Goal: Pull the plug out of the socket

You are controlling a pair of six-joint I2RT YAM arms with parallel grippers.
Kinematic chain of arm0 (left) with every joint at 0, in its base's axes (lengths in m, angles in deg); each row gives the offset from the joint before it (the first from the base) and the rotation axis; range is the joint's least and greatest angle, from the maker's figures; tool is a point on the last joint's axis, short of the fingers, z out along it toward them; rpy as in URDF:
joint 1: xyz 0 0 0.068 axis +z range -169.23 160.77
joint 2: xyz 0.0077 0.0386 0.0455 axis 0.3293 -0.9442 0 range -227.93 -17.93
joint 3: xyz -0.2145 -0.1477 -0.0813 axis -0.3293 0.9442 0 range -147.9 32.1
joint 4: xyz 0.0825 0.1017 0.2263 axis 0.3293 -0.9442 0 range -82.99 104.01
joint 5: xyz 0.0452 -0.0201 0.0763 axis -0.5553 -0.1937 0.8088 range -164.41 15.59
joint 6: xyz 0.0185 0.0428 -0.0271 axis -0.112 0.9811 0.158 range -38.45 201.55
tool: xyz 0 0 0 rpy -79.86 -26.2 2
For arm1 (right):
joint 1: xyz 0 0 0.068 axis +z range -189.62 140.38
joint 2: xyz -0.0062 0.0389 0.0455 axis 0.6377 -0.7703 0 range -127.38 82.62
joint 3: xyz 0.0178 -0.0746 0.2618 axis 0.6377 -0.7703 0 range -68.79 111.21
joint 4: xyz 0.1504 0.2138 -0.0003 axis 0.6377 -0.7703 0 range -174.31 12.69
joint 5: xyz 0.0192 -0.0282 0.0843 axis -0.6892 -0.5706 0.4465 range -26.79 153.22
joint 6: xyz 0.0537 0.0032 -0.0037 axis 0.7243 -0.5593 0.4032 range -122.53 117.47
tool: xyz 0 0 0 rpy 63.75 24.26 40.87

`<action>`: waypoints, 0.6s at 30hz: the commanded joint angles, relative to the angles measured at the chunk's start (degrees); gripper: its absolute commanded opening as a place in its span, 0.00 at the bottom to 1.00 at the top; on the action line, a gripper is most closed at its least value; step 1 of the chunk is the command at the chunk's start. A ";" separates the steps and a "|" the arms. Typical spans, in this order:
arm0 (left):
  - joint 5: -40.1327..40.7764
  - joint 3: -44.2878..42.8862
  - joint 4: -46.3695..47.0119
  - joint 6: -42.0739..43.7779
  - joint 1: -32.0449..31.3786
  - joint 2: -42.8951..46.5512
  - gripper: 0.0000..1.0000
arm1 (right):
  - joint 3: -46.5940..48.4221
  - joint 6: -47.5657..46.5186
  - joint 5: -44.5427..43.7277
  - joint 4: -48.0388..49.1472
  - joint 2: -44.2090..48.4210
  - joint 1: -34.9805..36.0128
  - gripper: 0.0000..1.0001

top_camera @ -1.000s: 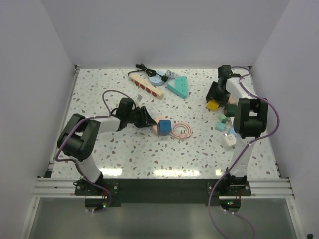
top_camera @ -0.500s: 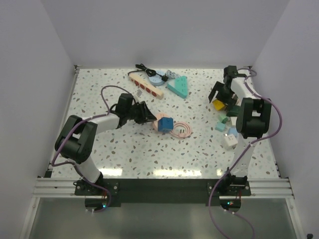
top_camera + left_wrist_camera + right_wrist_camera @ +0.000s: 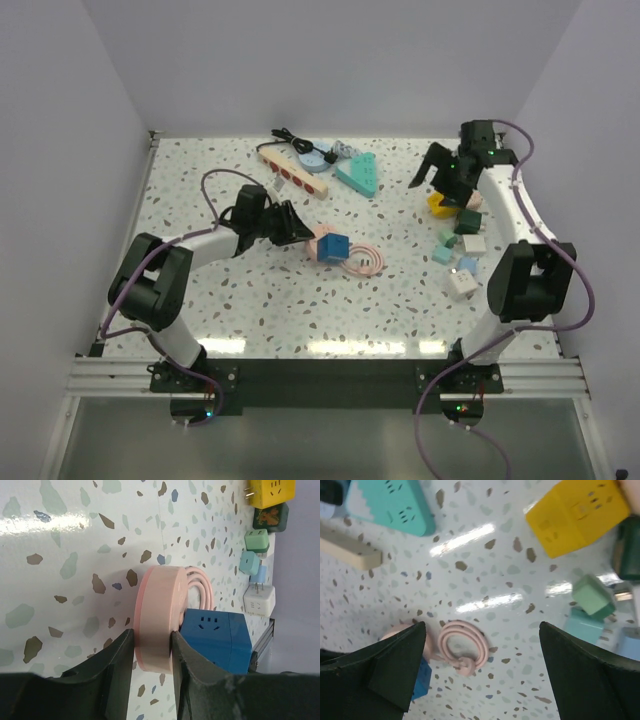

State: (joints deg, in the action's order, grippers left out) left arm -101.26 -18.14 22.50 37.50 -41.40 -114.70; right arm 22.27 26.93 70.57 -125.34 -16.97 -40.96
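The pink flat round piece is all that my left gripper holds, so my right gripper should take the blue cube point(image 3: 333, 248) before my left gripper takes a new hold.
The socket, a cream power strip point(image 3: 292, 173) with red outlets and a black cord point(image 3: 285, 135), lies at the back of the table; its end shows in the right wrist view point(image 3: 350, 547). I cannot tell whether a plug sits in it. My left gripper point(image 3: 297, 232) point(image 3: 152, 647) is shut on the edge of a pink flat round piece point(image 3: 157, 615) point(image 3: 320, 236), which touches a blue cube point(image 3: 215, 640) point(image 3: 335, 247). Its pink cable coil point(image 3: 365, 260) point(image 3: 463, 645) lies beside it. My right gripper point(image 3: 440, 180) point(image 3: 482, 645) hangs open and empty above the table.
A teal triangular block point(image 3: 358, 172) point(image 3: 390, 505) and a light blue piece point(image 3: 312, 157) lie by the strip. A yellow block point(image 3: 440, 203) point(image 3: 580, 515), a dark green one point(image 3: 468, 220) and several small adapters point(image 3: 460, 278) crowd the right side.
My left gripper rose, closed on the pink piece, lifting the blue cube with it. My right arm swung its elbow out to the right, with the gripper rising above the yellow block.
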 commanded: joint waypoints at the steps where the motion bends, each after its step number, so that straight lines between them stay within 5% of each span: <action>1: -0.83 -3.20 3.55 -2.09 0.29 2.47 0.00 | -6.06 -1.94 13.38 3.29 1.24 8.33 0.99; 9: -0.92 -3.90 3.73 -2.88 0.29 2.20 0.00 | -13.90 0.61 17.70 18.76 4.67 24.71 0.99; 18: -0.66 -2.58 4.43 -3.58 0.20 2.55 0.00 | -8.89 -5.63 11.89 11.91 -1.22 30.08 0.99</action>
State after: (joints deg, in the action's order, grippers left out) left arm -101.18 -19.26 22.54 35.66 -41.40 -114.70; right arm 11.02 23.98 84.67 -112.51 -16.51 -11.15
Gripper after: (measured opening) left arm 0.376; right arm 0.987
